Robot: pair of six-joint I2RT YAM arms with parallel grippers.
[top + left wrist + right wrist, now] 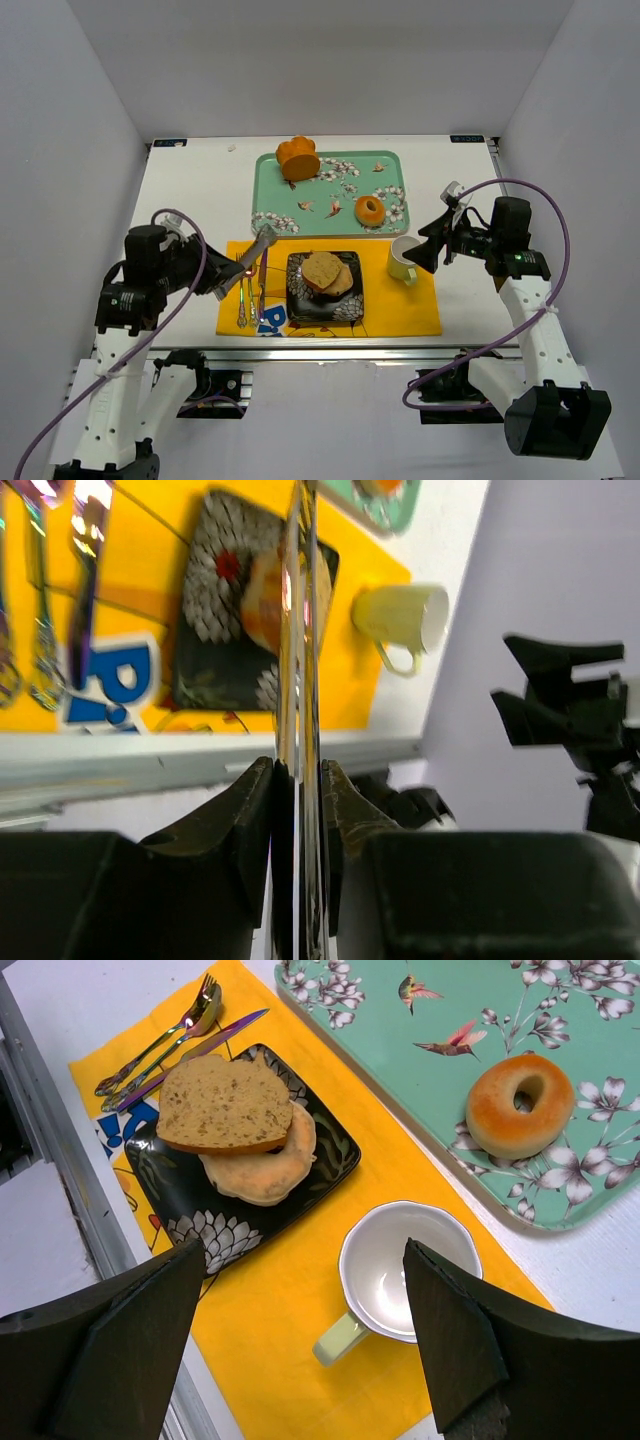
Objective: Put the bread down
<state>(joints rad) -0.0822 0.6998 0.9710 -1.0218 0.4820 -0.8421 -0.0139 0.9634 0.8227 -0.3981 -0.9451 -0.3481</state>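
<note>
My left gripper needs to let go of the silver tongs on the white table (190,247), beside the yellow placemat and near the fork.
A brown bread slice (322,267) lies on top of a round pale bun (343,281) on the black flowered plate (300,305); both also show in the right wrist view, the slice (225,1105) over the bun (265,1165). My left gripper (218,281) is shut on silver tongs (252,258) and holds them above the placemat's left part; in the left wrist view the tongs (300,630) run up from the closed jaws (298,780). My right gripper (430,250) is open and empty, hovering over the cup (405,1265), with its jaws wide apart (305,1250).
A teal flowered tray (330,200) behind the yellow placemat (400,310) holds an orange pastry (297,157) and a bagel (370,210). A pale green cup (403,261) stands right of the plate. A fork and spoon (243,303) lie on the placemat's left.
</note>
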